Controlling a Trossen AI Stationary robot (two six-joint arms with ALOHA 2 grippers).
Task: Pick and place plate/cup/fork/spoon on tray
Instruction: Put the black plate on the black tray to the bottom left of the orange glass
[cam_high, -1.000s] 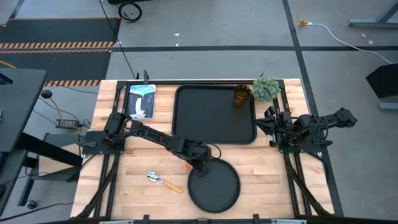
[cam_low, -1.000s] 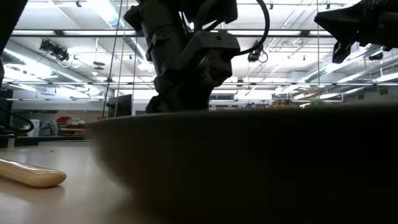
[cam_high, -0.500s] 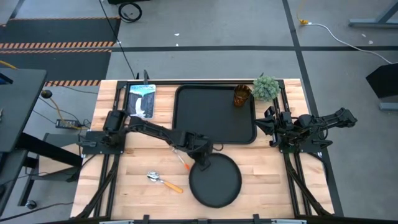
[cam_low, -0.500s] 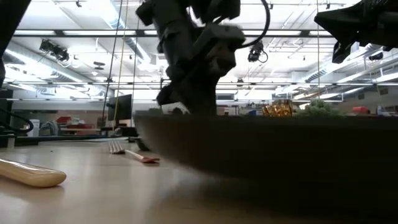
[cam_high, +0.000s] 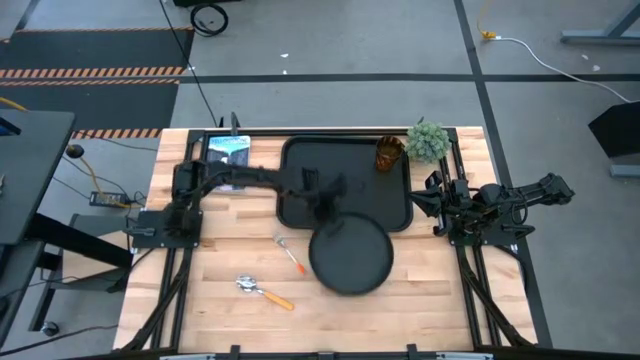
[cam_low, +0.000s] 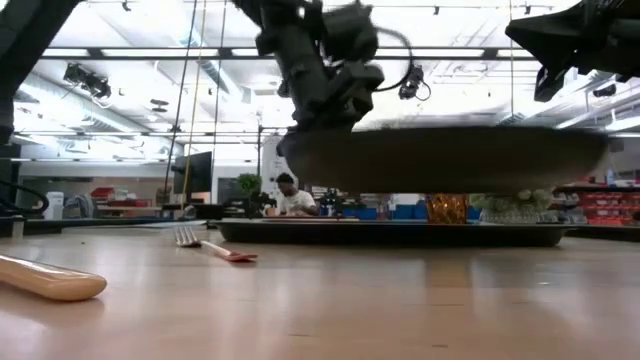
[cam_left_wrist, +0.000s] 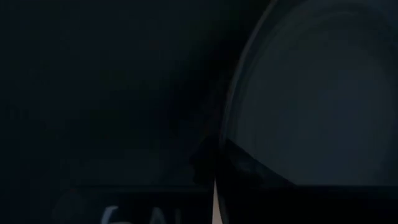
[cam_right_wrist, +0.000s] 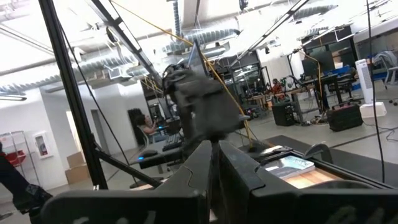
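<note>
Next, my left gripper sets free the round black plate on the middle of the tray (cam_high: 353, 186), next to the amber cup.
The round black plate (cam_high: 352, 260) hangs in the air in front of the tray's near rim; in the low view the plate (cam_low: 450, 158) floats well above the table. My left gripper (cam_high: 327, 214) is shut on its rim. The black rectangular tray (cam_high: 300, 190) lies at the table's far middle, with the amber cup (cam_high: 388, 154) standing in its far right corner. The fork (cam_high: 290, 254) and the spoon (cam_high: 262, 290) lie flat on the wood, left of the plate. My right gripper (cam_high: 424, 200) is shut and empty at the table's right edge. My left gripper pinches the plate's rim (cam_left_wrist: 226, 134) at the plate's far left edge, between its two fingers. The fingers come slanting down from the far left. The plate is lifted clear of the table and held about level, reaching out from the fingers toward the near right.
A small green plant (cam_high: 428, 140) stands at the far right corner beside the tray. A picture book (cam_high: 228, 152) lies at the far left. People sit in the room beyond the table (cam_low: 292, 198). Bare wood lies along the near edge.
My left gripper has risen and gone toward the table's far edge and the tray, still shut on the plate. The plate has been lifted clear of the table from the near edge and now hangs level just before the tray, uncovering the fork.
</note>
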